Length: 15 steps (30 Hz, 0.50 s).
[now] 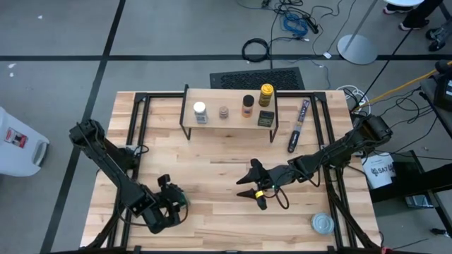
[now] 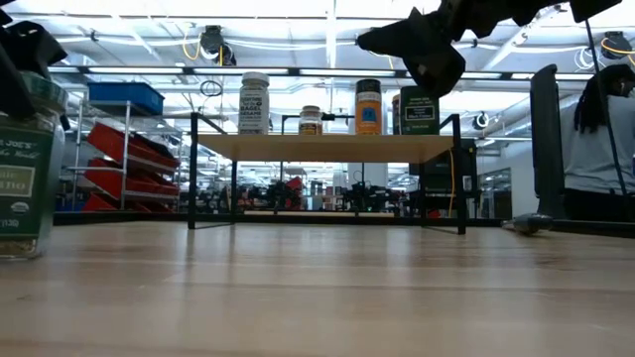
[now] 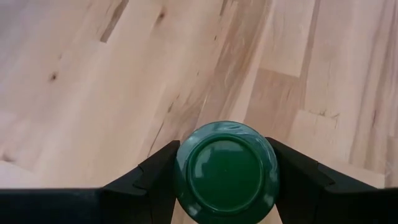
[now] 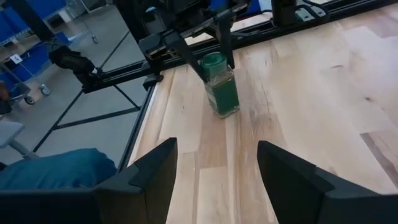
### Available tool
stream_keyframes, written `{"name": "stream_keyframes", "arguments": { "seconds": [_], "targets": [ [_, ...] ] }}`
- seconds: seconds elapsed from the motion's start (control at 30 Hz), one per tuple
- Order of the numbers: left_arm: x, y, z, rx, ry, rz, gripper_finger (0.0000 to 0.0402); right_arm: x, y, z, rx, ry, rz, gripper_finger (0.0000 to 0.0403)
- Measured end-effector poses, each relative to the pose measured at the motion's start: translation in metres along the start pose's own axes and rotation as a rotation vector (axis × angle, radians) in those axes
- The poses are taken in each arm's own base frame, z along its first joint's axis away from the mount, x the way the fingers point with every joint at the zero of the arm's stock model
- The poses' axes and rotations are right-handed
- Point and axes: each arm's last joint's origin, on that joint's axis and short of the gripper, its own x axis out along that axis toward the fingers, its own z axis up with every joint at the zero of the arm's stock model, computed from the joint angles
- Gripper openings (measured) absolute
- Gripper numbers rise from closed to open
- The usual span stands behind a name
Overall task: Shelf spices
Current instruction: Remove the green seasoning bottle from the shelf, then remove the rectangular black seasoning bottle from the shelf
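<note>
The robot's right gripper will next move to the dark square tin's sides (image 1: 266, 118), on the shelf's plank beside the yellow-lidded jar, and close there.
The green-lidded spice jar (image 4: 222, 90) stands on its base on the table near the front left, also seen in the low view (image 2: 25, 178). My left gripper (image 3: 225, 171) is over it, one finger on each side of the green lid (image 3: 225, 171). My right gripper (image 1: 248, 185) hangs open and empty above the table's middle. The shelf (image 1: 229, 121) stands at the far edge. On its plank stand a white-lidded jar (image 1: 200, 111), a small brownish jar (image 1: 223, 112), an orange jar (image 1: 247, 106), a yellow-lidded jar (image 1: 266, 94) and a dark square tin (image 1: 265, 118). My left gripper comes at the jar from above at a slant. Its fingers (image 3: 158, 180) lie close against the two sides of the green lid (image 3: 186, 168). They touch it. The jar stands upright on the table.
A long dark packet (image 1: 299, 125) lies to the right of the shelf. A flat round silver tin (image 1: 323, 224) lies at the front right. Black frame rails (image 1: 141, 120) run along the table's left and right sides. Bare wood lies between the jar and the shelf.
</note>
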Motion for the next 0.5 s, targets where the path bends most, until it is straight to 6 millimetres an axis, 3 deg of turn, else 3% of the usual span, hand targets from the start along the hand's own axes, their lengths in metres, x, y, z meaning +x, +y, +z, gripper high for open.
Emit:
{"name": "stream_keyframes", "arguments": {
  "seconds": [0.5],
  "targets": [
    [-0.0008, -0.0057, 0.0018, 0.057, 0.048, -0.060, 0.0287, 0.0000, -0.0001, -0.0002, -0.004, 0.003, 0.000, 0.0210]
  ]
}}
